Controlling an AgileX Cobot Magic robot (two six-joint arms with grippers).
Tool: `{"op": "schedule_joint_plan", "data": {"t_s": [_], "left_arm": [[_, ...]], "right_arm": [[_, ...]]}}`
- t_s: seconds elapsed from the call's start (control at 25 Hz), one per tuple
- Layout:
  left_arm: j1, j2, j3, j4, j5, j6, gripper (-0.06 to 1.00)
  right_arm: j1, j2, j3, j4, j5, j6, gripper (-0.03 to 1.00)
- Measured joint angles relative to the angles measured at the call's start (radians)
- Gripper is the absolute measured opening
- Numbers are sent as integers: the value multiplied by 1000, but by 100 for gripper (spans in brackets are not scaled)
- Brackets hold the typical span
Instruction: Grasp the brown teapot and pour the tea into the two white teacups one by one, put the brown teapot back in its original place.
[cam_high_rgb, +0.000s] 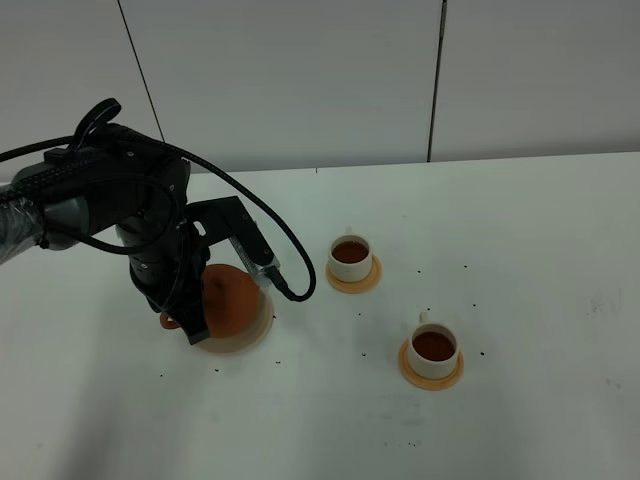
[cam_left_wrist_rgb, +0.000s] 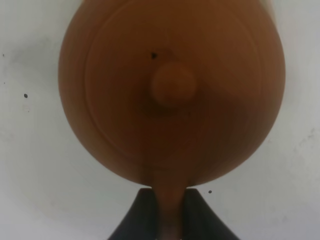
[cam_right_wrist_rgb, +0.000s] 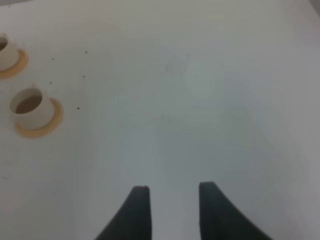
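I will use my left gripper to set the brown teapot down on the beige coaster (cam_high_rgb: 223, 322) below it. The teapot is still held just above that coaster.
The brown teapot (cam_high_rgb: 235, 300) is held just above its beige coaster, the original place (cam_high_rgb: 250, 343), at the left of the table. My left gripper (cam_high_rgb: 183, 318) is shut on the teapot's handle (cam_left_wrist_rgb: 169, 200), with the dark fingers (cam_left_wrist_rgb: 140, 217) on either side of it. In the left wrist view the teapot (cam_left_wrist_rgb: 172, 90) shows from above, lid knob in the middle. The two white teacups (cam_high_rgb: 350, 256) (cam_high_rgb: 433, 347) hold brown tea, and each sits on an orange coaster. My right gripper (cam_right_wrist_rgb: 173, 195) hangs open over bare table, far from the teacups (cam_right_wrist_rgb: 31, 106) (cam_right_wrist_rgb: 4, 50).
The white table (cam_high_rgb: 520, 250) carries small dark specks around the cups. A pale panelled wall (cam_high_rgb: 300, 70) runs behind it. A black cable (cam_high_rgb: 290, 255) loops from the left arm toward the nearer cup.
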Motion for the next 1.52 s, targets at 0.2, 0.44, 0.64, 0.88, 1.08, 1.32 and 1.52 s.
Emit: {"op": "schedule_joint_plan", "data": {"t_s": [0.2, 0.44, 0.64, 0.88, 1.08, 1.32, 1.52], "left_arm": [[0, 7, 1, 0, 1, 0, 17], [0, 15, 3, -1, -2, -1, 17], [6, 15, 4, -2, 4, -9, 17], [23, 15, 4, 2, 30, -11, 17], [30, 15, 4, -2, 21, -12, 17], [30, 46, 4, -15, -15, -3, 17], [36, 63, 4, -13, -14, -1, 17]], "right_arm": [[0, 0, 0, 0, 0, 0, 24], [0, 0, 0, 0, 0, 0, 24], [0, 0, 0, 0, 0, 0, 24], [0, 0, 0, 0, 0, 0, 24], [0, 0, 0, 0, 0, 0, 24], [0, 0, 0, 0, 0, 0, 24], [0, 0, 0, 0, 0, 0, 24]]}}
